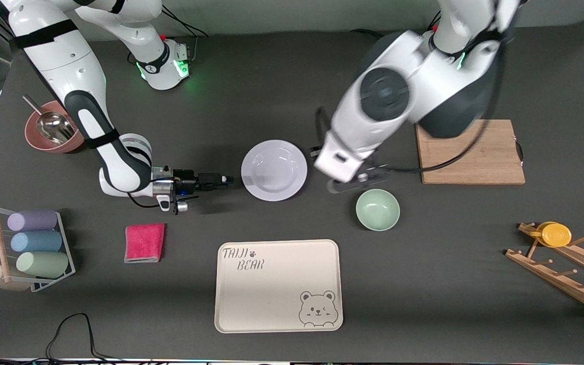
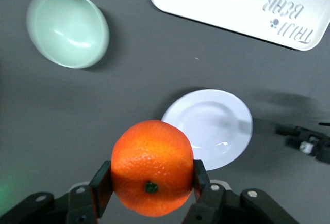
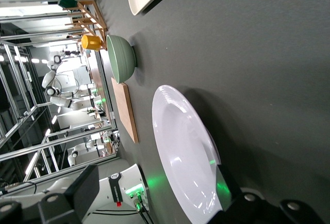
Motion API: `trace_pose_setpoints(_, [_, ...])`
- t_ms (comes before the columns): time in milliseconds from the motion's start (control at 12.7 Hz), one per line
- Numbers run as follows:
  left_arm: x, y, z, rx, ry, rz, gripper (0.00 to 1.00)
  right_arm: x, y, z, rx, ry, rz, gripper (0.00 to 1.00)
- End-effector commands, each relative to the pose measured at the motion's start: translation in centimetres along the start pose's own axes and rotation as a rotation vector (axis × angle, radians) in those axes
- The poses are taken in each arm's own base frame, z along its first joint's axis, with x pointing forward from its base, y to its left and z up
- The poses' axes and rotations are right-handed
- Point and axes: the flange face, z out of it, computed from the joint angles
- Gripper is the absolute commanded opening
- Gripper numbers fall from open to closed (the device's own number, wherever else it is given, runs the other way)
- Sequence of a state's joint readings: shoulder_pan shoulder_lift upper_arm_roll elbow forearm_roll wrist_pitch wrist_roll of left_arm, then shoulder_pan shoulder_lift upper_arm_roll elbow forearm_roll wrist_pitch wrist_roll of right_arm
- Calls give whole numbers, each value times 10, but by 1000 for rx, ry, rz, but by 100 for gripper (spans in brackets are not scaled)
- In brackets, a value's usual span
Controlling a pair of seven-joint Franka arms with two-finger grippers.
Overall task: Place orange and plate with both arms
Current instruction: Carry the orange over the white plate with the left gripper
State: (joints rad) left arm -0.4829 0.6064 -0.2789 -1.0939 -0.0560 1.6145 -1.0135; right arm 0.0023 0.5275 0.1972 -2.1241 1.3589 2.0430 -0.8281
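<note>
The orange, now held up over the table between plate and bowl, will be let go by my left gripper in the hollow of the white plate [image 1: 268,163] [image 2: 214,141], where it will rest close to the plate's middle.
The orange [image 2: 151,166] is held between the fingers of my left gripper [image 2: 151,180], up in the air over the table between the white plate [image 2: 211,127] and the green bowl [image 2: 67,28]. In the front view the left arm's hand hides the orange. The plate [image 1: 274,170] lies flat mid-table. My right gripper [image 1: 223,179] is low at the plate's edge toward the right arm's end, open, lying sideways. In the right wrist view the plate [image 3: 183,152] fills the space between the spread fingers [image 3: 85,185], its rim close to one of them.
A green bowl [image 1: 377,209] sits beside the plate toward the left arm's end. A cream bear tray [image 1: 278,285] lies nearer the camera. There are also a wooden board [image 1: 469,152], a pink cloth [image 1: 144,243], a pink bowl with a scoop [image 1: 51,133], a cup rack [image 1: 33,243], and a wooden rack with a yellow cup [image 1: 555,234].
</note>
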Motion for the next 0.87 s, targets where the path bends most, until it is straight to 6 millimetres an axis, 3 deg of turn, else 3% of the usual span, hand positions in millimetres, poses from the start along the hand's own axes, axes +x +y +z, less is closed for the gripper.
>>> trace_pose_setpoints(0, [-31, 49, 51, 35, 31, -30, 14, -6, 6, 7, 5, -15, -59, 100])
trace_pose_setpoints(158, [-55, 69, 107, 57, 38, -11, 14, -18, 13, 14, 3, -35, -65, 100])
trace_pose_setpoints(316, [-61, 74, 152, 39, 43, 0, 15, -26, 19, 16, -1, -45, -85, 100])
trace_pose_setpoints(474, [-92, 93, 202, 47, 43, 33, 15, -31, 25, 17, -20, -73, -91, 100])
trace_pose_setpoints(632, [-92, 96, 234, 34, 43, 26, 18, -33, 29, 18, -31, -77, -86, 100])
trace_pose_setpoints(789, [-107, 99, 268, 8, 49, 33, 18, -34, 39, 21, -40, -80, -71, 100])
